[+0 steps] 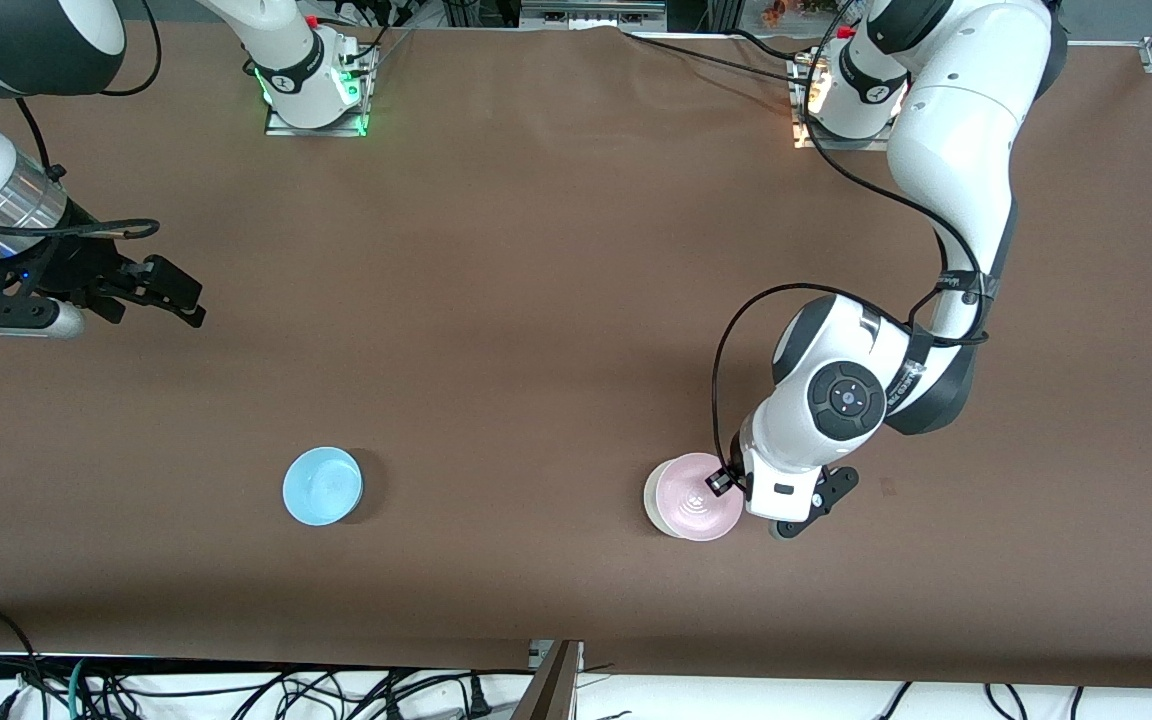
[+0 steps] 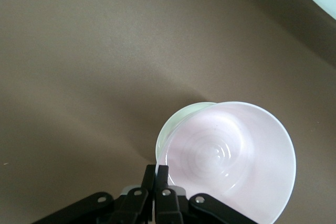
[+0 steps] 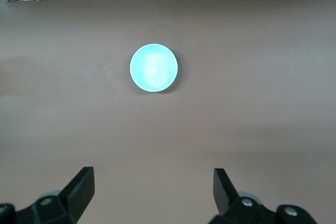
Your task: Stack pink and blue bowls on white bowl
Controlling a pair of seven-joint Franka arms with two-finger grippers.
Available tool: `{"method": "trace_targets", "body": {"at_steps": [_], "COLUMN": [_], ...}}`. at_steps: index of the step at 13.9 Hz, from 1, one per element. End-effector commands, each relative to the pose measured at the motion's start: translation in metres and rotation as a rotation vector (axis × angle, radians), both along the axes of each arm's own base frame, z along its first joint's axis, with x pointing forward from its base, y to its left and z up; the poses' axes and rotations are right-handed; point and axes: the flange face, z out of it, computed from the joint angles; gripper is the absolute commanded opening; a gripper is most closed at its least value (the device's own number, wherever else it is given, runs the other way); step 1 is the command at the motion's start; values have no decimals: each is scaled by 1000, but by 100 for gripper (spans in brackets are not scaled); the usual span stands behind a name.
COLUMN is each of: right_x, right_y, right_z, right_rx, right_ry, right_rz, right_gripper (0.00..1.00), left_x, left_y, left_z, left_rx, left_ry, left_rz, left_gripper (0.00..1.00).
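Next, my left gripper releases the pink bowl nested squarely inside the white bowl (image 1: 692,502) (image 2: 215,162), with the pink bowl's rim covering the white crescent.
My left gripper (image 1: 736,490) is shut on the rim of the pink bowl (image 1: 701,497) and holds it tilted, off-centre over the white bowl (image 1: 650,495). Only a crescent of the white rim shows beneath it. In the left wrist view my fingers (image 2: 163,174) pinch the pink bowl's (image 2: 231,156) rim, and the white bowl's edge (image 2: 181,114) peeks out under it. The blue bowl (image 1: 322,486) stands alone on the table toward the right arm's end; it also shows in the right wrist view (image 3: 153,67). My right gripper (image 1: 181,300) is open and empty, waiting above the table at its own end (image 3: 154,187).
The brown table (image 1: 536,300) carries only the three bowls. Both arm bases (image 1: 316,80) stand along its edge farthest from the front camera. Cables hang past the table edge nearest to the front camera (image 1: 236,690).
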Motion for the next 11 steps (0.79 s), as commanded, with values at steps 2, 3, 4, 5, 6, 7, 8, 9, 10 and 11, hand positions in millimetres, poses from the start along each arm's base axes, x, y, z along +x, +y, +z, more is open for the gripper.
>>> {"method": "trace_targets", "body": {"at_steps": [2, 3, 4, 5, 6, 7, 8, 9, 10, 11], "right_x": [-22, -33, -44, -45, -45, -44, -43, -43, -43, -43], "right_y": [-16, -23, -24, -27, -28, -32, -34, -34, -35, -37], "right_z": [43, 62, 77, 80, 80, 79, 77, 74, 72, 69], "right_rx": [-26, -19, -15, -18, -42, -86, -117, -122, -123, -126], "right_ry": [-18, -40, -53, -58, -60, -64, -60, -51, -39, -20], "right_rz": [-6, -14, -15, -23, -32, -32, -29, -27, -29, -32], "right_gripper": [100, 100, 100, 100, 100, 100, 100, 100, 100, 100], "left_x": [5, 5, 7, 5, 5, 6, 5, 5, 6, 6], "left_y": [0, -2, -2, -8, -7, -6, -7, -6, -4, -3], "left_z": [-14, -20, -29, -30, -36, -39, -43, -48, -50, -51], "left_rx": [-3, -9, -13, -18, -11, -6, -5, 0, 6, 7], "left_ry": [-21, -27, -30, -40, -35, -34, -33, -28, -29, -28], "left_rz": [9, 12, 16, 9, 9, 11, 9, 10, 12, 13], "left_gripper": [0, 0, 0, 0, 0, 0, 0, 0, 0, 0]}}
